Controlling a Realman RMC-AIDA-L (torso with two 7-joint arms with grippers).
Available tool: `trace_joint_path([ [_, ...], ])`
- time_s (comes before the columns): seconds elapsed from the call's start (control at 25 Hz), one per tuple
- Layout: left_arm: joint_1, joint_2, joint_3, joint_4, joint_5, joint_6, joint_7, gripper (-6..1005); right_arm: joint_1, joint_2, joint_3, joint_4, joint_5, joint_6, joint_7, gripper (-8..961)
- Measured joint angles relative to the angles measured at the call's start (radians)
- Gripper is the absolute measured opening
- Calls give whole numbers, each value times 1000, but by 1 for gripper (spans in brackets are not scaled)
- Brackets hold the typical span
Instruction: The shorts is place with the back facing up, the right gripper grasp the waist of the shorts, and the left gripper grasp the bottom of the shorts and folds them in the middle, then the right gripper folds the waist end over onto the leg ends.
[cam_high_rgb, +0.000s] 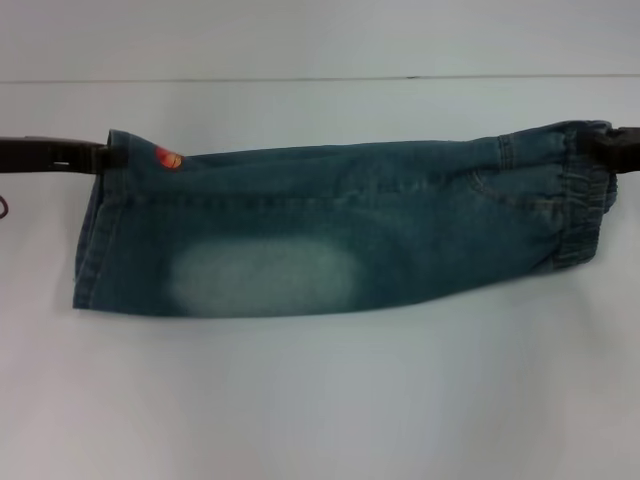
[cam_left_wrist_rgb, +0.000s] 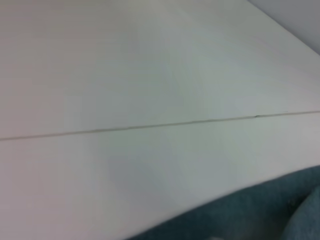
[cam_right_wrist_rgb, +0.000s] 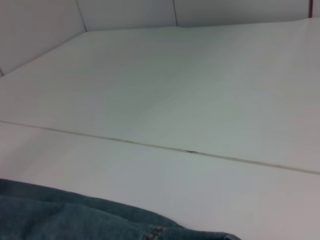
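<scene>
Next, the left gripper releases the far corner of the leg hem on the white table (cam_high_rgb: 127, 122) in front of the thin seam.
The blue denim trousers (cam_high_rgb: 330, 220) lie folded in half lengthwise across the white table, with a pale bleached patch (cam_high_rgb: 265, 278) facing up. The leg ends (cam_high_rgb: 95, 240) are at the left, with an orange ball print (cam_high_rgb: 168, 158) near the far corner. The ruffled waist (cam_high_rgb: 580, 205) is at the right. My left gripper (cam_high_rgb: 112, 155) is shut on the far corner of the leg hem. At the other end, my right gripper (cam_high_rgb: 605, 142) pinches the far corner of the waist. Each wrist view shows only a strip of denim (cam_left_wrist_rgb: 250, 215) (cam_right_wrist_rgb: 60, 215) and no fingers.
The white table (cam_high_rgb: 320, 400) runs wide in front of and behind the trousers. A thin seam (cam_high_rgb: 300, 78) crosses it at the back, also seen as a seam (cam_left_wrist_rgb: 150, 126) in the left wrist view and a seam (cam_right_wrist_rgb: 190, 151) in the right wrist view.
</scene>
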Motion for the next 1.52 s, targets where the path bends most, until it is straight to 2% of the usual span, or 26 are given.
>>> trace_joint_path([
  [0.32, -7, 0, 8, 0, -23, -42, -12, 35, 8, -12, -1, 3, -1, 30, 6, 54],
  [0.56, -11, -8, 11, -8, -34, -77, -9, 56, 23, -13, -9, 26, -6, 77, 2, 53],
  [0.88, -9, -28, 84, -32, -64, -142, -2, 84, 40, 3, -73, 55, -14, 181, -7, 54],
  [1.24, -10, -31, 108, -39, -90, -174, -1, 115, 50, 2, -82, 55, -15, 192, -5, 54],
  [1.52, 1, -56, 112, -28, -92, -260, -35, 139, 53, 2, -82, 55, -15, 185, 7, 55],
])
